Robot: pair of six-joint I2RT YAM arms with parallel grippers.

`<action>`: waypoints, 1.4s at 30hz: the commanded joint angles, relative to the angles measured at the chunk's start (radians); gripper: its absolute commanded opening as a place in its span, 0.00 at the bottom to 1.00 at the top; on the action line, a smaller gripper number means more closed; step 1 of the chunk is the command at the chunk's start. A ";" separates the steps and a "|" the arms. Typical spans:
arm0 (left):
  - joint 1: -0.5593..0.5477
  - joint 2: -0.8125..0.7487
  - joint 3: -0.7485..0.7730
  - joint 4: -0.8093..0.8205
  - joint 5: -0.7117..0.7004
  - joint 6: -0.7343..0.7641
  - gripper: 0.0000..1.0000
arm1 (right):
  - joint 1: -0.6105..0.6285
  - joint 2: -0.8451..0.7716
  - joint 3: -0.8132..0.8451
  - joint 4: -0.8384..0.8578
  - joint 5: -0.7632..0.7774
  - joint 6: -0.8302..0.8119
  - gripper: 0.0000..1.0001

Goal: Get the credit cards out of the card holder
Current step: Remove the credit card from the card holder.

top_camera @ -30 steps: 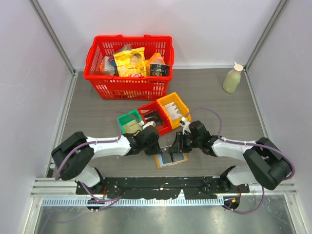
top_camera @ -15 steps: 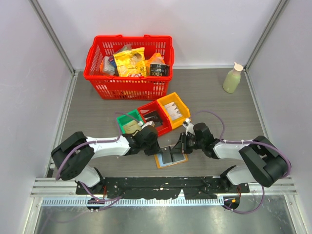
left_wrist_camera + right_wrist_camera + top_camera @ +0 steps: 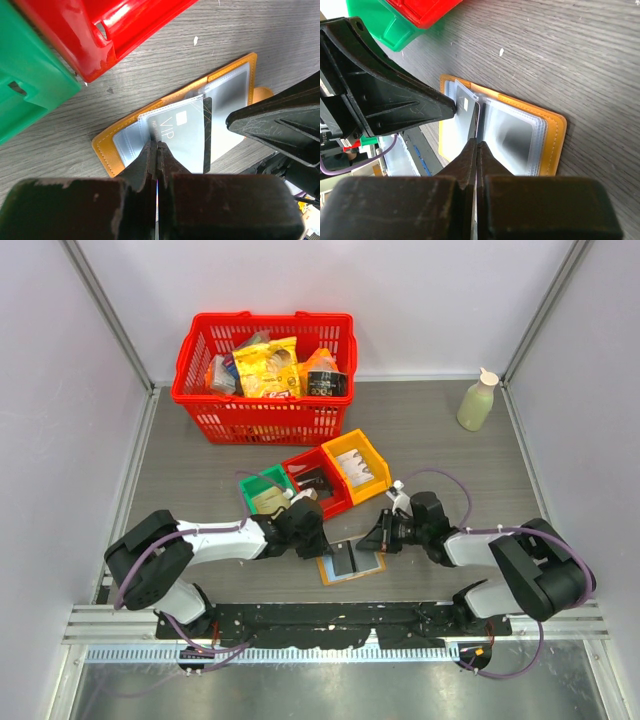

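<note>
The card shows only a narrow black part out of the sleeve, so the robot's right gripper needs to open and regrip that card's end [image 3: 474, 121] while the left gripper steadies the sleeve.
The card holder [image 3: 352, 562] lies open on the table between my two grippers, tan-orange with clear sleeves [image 3: 107, 155] [image 3: 555, 135]. A black credit card [image 3: 185, 135] marked VIP sticks slightly out of a sleeve; it also shows in the right wrist view [image 3: 457, 125]. My left gripper [image 3: 320, 543] [image 3: 157, 145] is shut on the sleeve's edge at the card's left corner. My right gripper [image 3: 373, 540] [image 3: 477, 143] is shut on the card's thin opposite edge. The VIP card looks grey where the sleeve covers it.
A green bin [image 3: 262, 495], a red bin [image 3: 315, 480] and a yellow bin [image 3: 357, 462] stand just behind the holder. A red basket [image 3: 265, 370] of groceries is at the back. A pale bottle [image 3: 477, 400] stands at the back right.
My right gripper has drawn back to the right. The raised dark page over the holder has come down flatter. The left arm has hardly moved.
</note>
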 commanded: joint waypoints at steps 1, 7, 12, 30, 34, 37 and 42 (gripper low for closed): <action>0.002 0.039 -0.028 -0.073 -0.035 0.015 0.00 | -0.005 0.004 0.008 0.000 -0.034 -0.021 0.04; 0.002 0.057 -0.023 -0.070 -0.028 0.015 0.00 | -0.005 0.054 0.012 0.060 -0.068 0.009 0.31; 0.002 0.062 -0.023 -0.064 -0.025 0.014 0.00 | 0.013 0.109 0.021 0.104 -0.070 0.029 0.39; 0.002 0.054 -0.045 -0.059 -0.029 0.002 0.00 | -0.027 0.202 -0.040 0.342 -0.146 0.129 0.01; 0.002 0.051 -0.045 -0.064 -0.031 0.003 0.00 | -0.053 0.185 -0.040 0.303 -0.160 0.118 0.01; 0.004 0.048 -0.045 -0.070 -0.035 0.005 0.00 | -0.067 0.151 -0.034 0.227 -0.151 0.088 0.01; 0.004 0.039 -0.045 -0.079 -0.040 0.006 0.00 | -0.074 0.093 -0.011 0.069 -0.103 0.017 0.06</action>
